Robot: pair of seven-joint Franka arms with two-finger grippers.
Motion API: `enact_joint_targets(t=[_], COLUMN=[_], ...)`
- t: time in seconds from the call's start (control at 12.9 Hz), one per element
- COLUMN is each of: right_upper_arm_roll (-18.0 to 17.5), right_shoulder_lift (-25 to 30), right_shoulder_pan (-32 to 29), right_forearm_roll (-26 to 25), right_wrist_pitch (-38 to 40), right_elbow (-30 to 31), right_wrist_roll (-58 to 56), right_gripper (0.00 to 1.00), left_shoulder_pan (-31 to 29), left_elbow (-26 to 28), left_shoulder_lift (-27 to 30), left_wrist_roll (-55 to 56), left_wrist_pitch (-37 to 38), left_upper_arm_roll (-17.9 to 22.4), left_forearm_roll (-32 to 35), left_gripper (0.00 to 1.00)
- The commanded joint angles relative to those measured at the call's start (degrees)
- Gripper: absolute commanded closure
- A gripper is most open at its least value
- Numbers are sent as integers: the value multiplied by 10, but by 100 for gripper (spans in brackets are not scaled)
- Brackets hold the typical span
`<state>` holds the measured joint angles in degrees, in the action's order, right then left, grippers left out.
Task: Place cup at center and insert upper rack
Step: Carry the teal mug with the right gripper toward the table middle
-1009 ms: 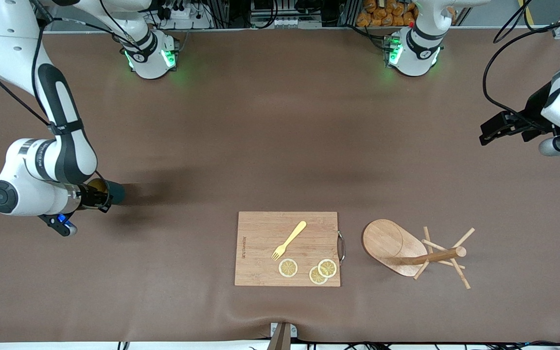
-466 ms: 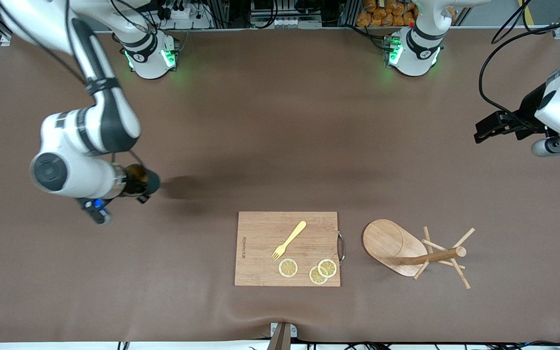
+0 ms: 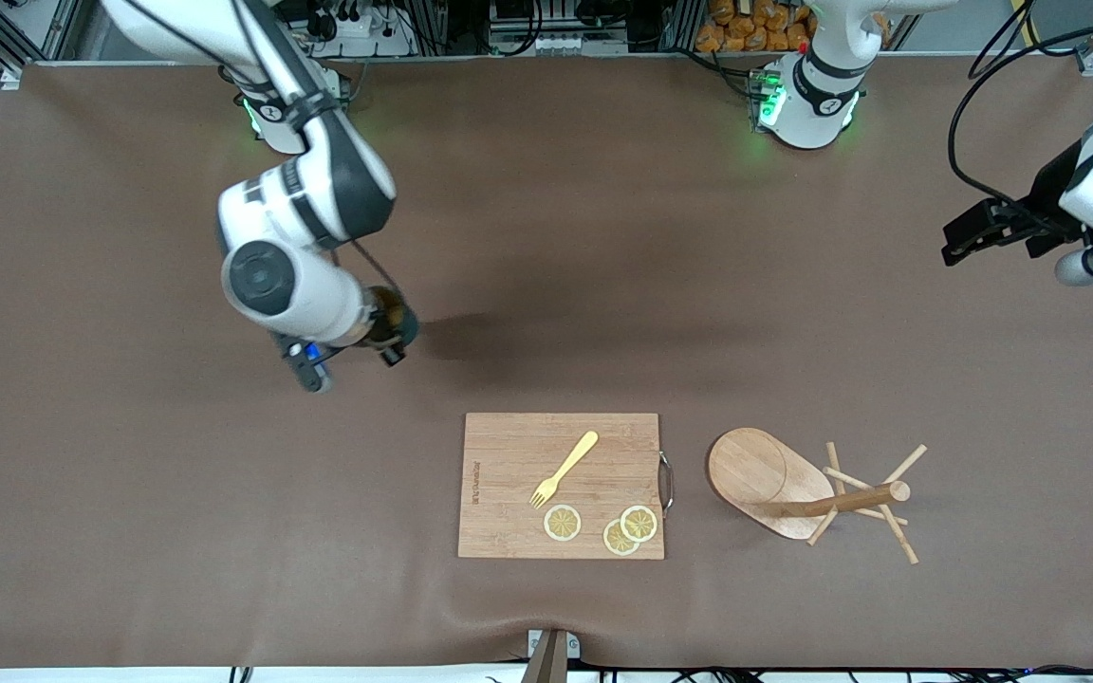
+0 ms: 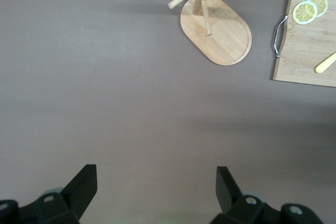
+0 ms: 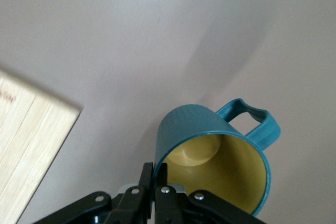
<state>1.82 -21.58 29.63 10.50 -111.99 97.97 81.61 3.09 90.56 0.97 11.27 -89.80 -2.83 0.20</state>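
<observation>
The robot's right gripper needs to put the dark teal cup down on bare table about midway (image 3: 546, 278) between the fork and the arm bases.
My right gripper (image 3: 393, 334) is shut on the rim of the dark teal cup (image 3: 400, 325), held in the air over bare table toward the right arm's end. In the right wrist view the cup (image 5: 210, 156) shows its yellow inside and side handle, with my fingers (image 5: 148, 178) pinching its wall. The upper rack (image 3: 798, 486), a light wooden mug tree, stands upright beside the cutting board, toward the left arm's end; it also shows in the left wrist view (image 4: 216, 27). My left gripper (image 3: 959, 249) is open and empty, waiting in the air over the table's edge at the left arm's end.
A rectangular wooden cutting board (image 3: 518, 446) lies near the front camera, with a yellow fork (image 3: 565, 468) and three lemon slices (image 3: 603, 527) on it. It has a metal handle (image 3: 667, 482) on the rack's side. The arm bases stand along the table's edge farthest from the camera.
My right arm has carried the cup up and toward the table's middle. My left gripper has shifted only slightly and stays open.
</observation>
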Motion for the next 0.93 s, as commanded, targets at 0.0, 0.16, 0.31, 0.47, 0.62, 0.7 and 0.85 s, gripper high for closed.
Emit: enact_joint_targets(t=[0.0,0.16,0.31,0.47,0.62,0.7,0.85], right_upper_arm_roll=[8,8,8,8,9,9,9], right_shoulder_lift=[9,7,5,-6,-24,-35,-57], right_shoulder_pan=[63,96,137,169,198,210,226], right_forearm_roll=[8,8,8,8,5,2,2], right_wrist_pitch=[-26,-40,-58,-73,-99,-110,-132], right_elbow=[3,3,6,7,13,14,16], right_wrist_roll=[101,151,212,267,311,325,345], right_gripper=[100,100,100,100,100,100,100], left_shoulder_pan=[-4,-4,-4,-4,-3,-3,0], left_elbow=[44,39,48,45,45,48,48], left_shoulder_lift=[47,42,44,40,39,40,35], left_wrist_roll=[-6,-6,-6,-6,-6,-6,-6], left_wrist_pitch=[-25,-26,-23,-23,-27,-23,-23], left_upper_arm_roll=[-7,-3,-3,-6,-7,-7,-8], left_forearm_roll=[23,22,23,23,23,23,23], left_gripper=[0,0,0,0,0,0,0])
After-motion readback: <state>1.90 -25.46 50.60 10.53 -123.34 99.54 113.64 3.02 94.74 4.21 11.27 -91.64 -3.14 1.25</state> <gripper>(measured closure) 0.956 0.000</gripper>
